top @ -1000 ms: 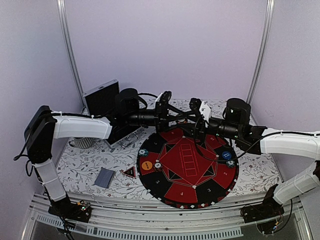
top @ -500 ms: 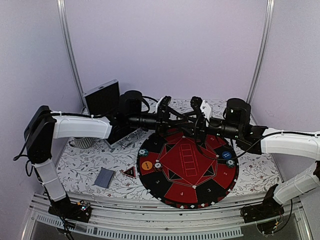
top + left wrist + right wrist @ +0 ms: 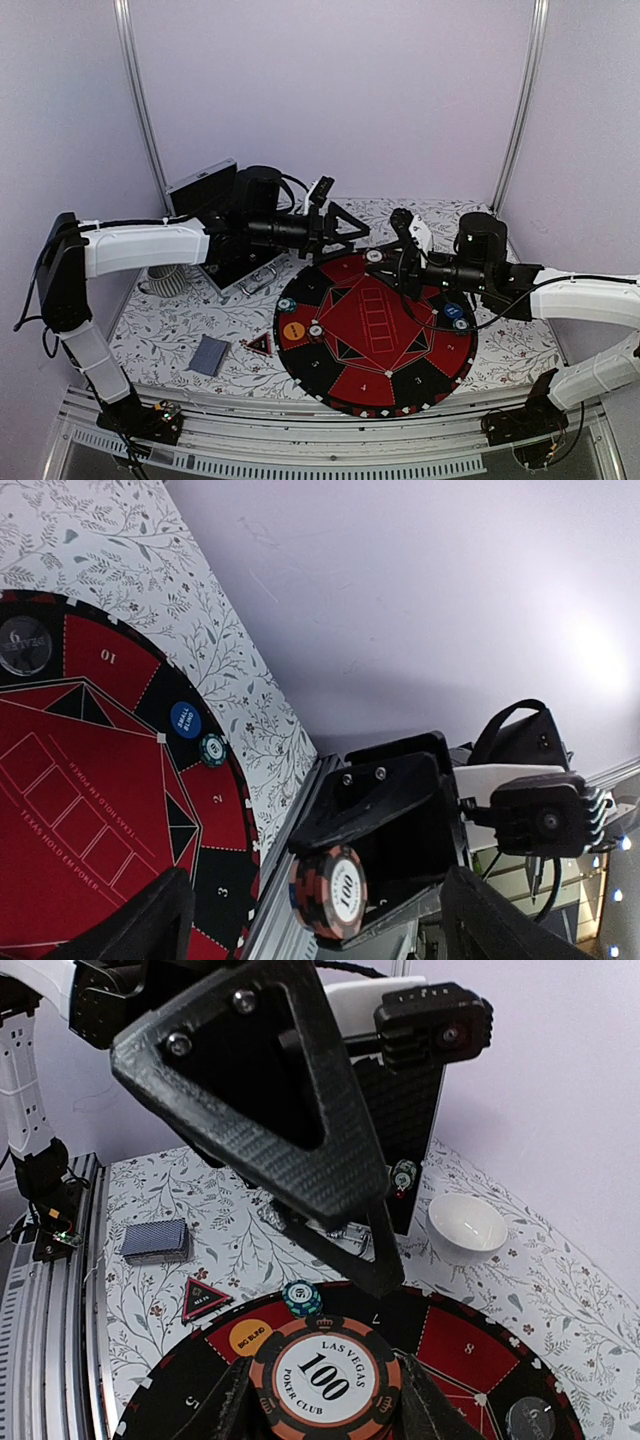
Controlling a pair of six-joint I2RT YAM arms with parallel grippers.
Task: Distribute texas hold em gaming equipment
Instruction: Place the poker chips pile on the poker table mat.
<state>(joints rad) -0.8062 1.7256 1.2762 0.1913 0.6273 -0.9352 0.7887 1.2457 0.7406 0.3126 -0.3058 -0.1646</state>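
Note:
Next, my right gripper releases the stack of chips on the mat's near black triangle (image 3: 420,345), the one on the side of the blue button.
A stack of orange-and-black "100" poker chips (image 3: 325,1380) sits between my right gripper's fingers (image 3: 228,1407), which are shut on it above the mat's (image 3: 345,385) far side. The left wrist view shows the same stack (image 3: 330,892) in the right gripper's black jaws. My left gripper (image 3: 358,238) is open, empty and just left of the right gripper (image 3: 402,262). An orange button (image 3: 293,330) and a blue button (image 3: 453,311) lie on the mat, each with a teal chip (image 3: 287,304) beside it. A card deck (image 3: 209,354) lies on the tablecloth.
The open silver case (image 3: 215,215) stands at the back left, with chips (image 3: 403,1175) inside it. A white bowl (image 3: 466,1222) sits beside it. A black-and-red triangle marker (image 3: 260,345) lies near the mat's left edge, a clear disc (image 3: 374,256) on its far edge.
My left gripper opened, let go of the chip stack and drew back to the left. The right gripper keeps the stack and has shifted slightly right.

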